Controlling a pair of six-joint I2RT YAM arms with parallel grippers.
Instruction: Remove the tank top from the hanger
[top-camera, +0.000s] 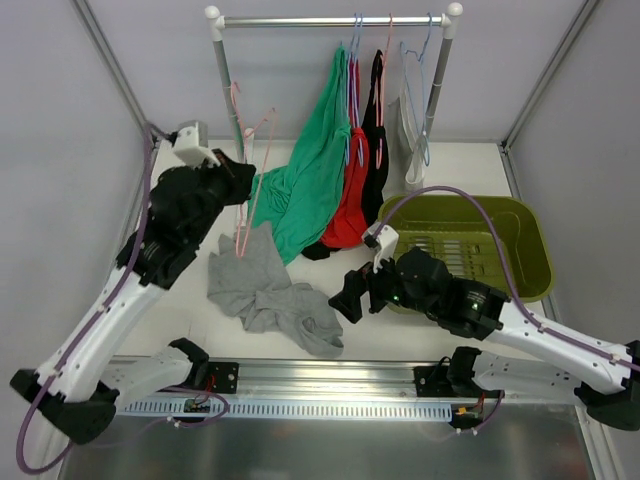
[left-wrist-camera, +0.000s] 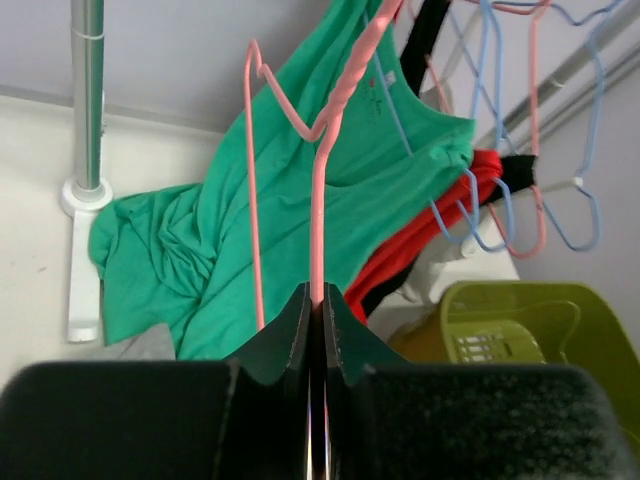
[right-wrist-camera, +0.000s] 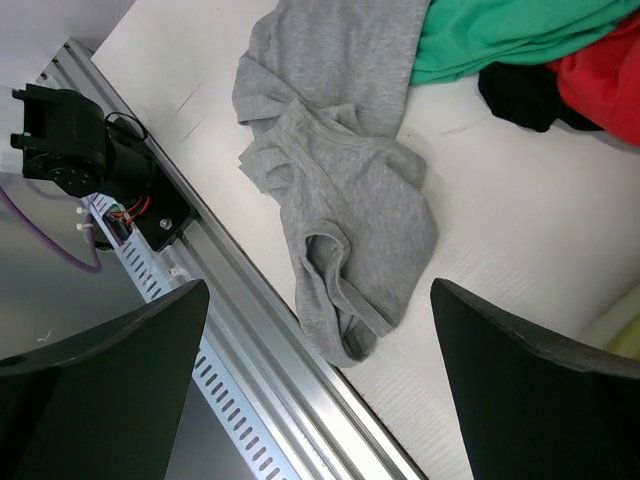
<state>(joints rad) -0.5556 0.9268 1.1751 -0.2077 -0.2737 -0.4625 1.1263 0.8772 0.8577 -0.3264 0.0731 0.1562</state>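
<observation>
The grey tank top's bunched middle (top-camera: 268, 299) (right-wrist-camera: 308, 148), between its two wider ends, is the next place my right gripper will go to and close on.
A grey tank top (top-camera: 268, 290) lies crumpled on the white table, off any hanger; it also shows in the right wrist view (right-wrist-camera: 345, 190). My left gripper (top-camera: 243, 178) is shut on a bare pink wire hanger (top-camera: 252, 170), held above the table; in the left wrist view its pink wire (left-wrist-camera: 318, 200) runs up from between the closed jaws. My right gripper (top-camera: 352, 293) is open and empty, hovering just right of the grey top, near the table's front edge; its fingers (right-wrist-camera: 530, 390) stand wide apart.
A rail (top-camera: 330, 20) at the back carries green (top-camera: 315, 170), red (top-camera: 350, 205) and black (top-camera: 374, 150) garments on blue and pink hangers (top-camera: 420, 100). An olive-green basket (top-camera: 530, 250) stands at right. A metal rail (top-camera: 330, 375) runs along the front edge.
</observation>
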